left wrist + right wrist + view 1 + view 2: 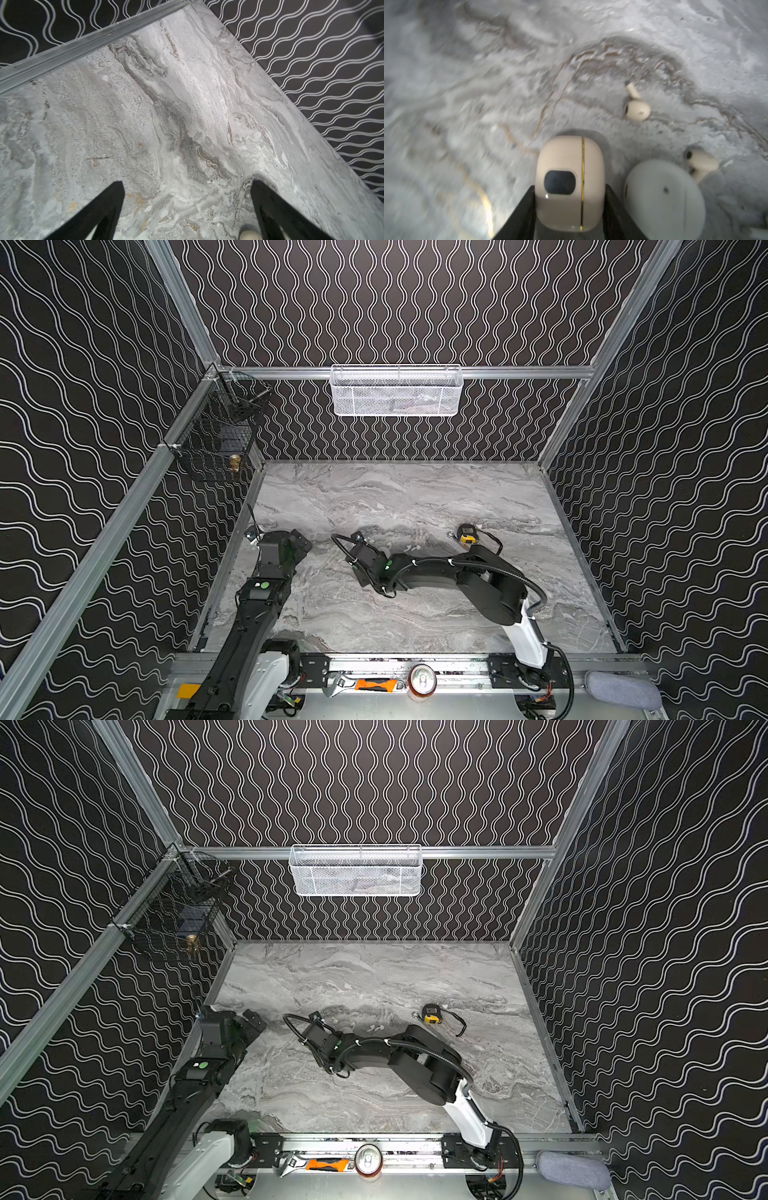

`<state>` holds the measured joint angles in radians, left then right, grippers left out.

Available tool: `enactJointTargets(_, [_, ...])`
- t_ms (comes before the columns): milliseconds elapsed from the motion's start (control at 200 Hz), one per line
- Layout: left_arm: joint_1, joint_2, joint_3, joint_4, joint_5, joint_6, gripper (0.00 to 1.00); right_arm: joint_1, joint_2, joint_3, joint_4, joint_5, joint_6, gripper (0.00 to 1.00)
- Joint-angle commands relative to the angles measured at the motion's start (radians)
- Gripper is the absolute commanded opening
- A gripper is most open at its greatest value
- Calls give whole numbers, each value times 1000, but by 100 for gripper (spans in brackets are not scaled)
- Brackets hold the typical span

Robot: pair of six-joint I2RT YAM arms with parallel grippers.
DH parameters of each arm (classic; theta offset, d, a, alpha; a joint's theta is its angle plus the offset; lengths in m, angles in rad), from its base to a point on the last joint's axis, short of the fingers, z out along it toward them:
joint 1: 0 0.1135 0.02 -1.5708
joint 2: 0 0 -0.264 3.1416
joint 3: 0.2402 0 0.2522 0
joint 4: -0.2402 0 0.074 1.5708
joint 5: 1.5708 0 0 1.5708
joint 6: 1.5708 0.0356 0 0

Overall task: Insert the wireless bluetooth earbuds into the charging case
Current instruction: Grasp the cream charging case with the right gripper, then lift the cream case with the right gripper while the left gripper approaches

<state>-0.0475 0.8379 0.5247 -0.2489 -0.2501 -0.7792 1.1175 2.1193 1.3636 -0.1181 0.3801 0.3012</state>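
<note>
Next, my right gripper puts the cream-beige charging case down on bare marble (357,609) between the round white case and the wrench. The charging case is still held between my right gripper's fingers.
In the right wrist view a cream-beige charging case (569,182) with a gold seam and a dark oval window is held over the marble. My right gripper (570,187) is shut on it, one black finger against each side. Two cream-beige earbuds (636,109) (702,164) lie loose on the marble beyond it. A round white case (662,199) sits beside the right finger. In a top view small white earbuds (411,548) lie just past the right wrist. My left gripper (188,182) stands open over bare marble; a cream rounded thing (249,235) shows by one finger.
A yellow tape measure (467,535) with a black strap lies right of the earbuds. A white mesh basket (395,391) hangs on the back wall and a black wire basket (220,435) on the left wall. A can (422,680) and a wrench (365,685) rest on the front rail.
</note>
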Motion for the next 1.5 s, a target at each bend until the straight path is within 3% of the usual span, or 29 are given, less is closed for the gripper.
enactJointTargets(0, [1,28,4,56,32,44,99,27,-60,-54,60,-43,-103,43])
enactJointTargets(215, [1,103,37,66,145,62,99,93,-163,-189,152,-82,-211,40])
enactJointTargets(340, [2,146,152,-100,304,43,99,119,-204,-238,174,-105,-241,40])
enactJointTargets(420, [2,126,174,-153,368,62,99,145,-213,-266,177,-84,-253,40])
enactJointTargets(510, [2,70,121,-90,443,150,99,158,-208,-288,173,-90,-257,40])
enactJointTargets(676, [1,57,43,-76,467,236,99,190,-215,-338,201,-116,-247,41])
enactJointTargets(756, [1,67,47,-109,486,268,99,207,-216,-346,207,-154,-240,46])
enactJointTargets(956, [-5,66,-22,-78,494,256,98,225,-183,-359,208,-109,-229,62])
enactJointTargets(1316, [-9,43,-104,-71,611,212,95,225,-292,-481,233,-44,-242,72])
enactJointTargets(1491, [-37,-7,-151,-62,619,152,94,224,-304,-494,266,-97,-266,75])
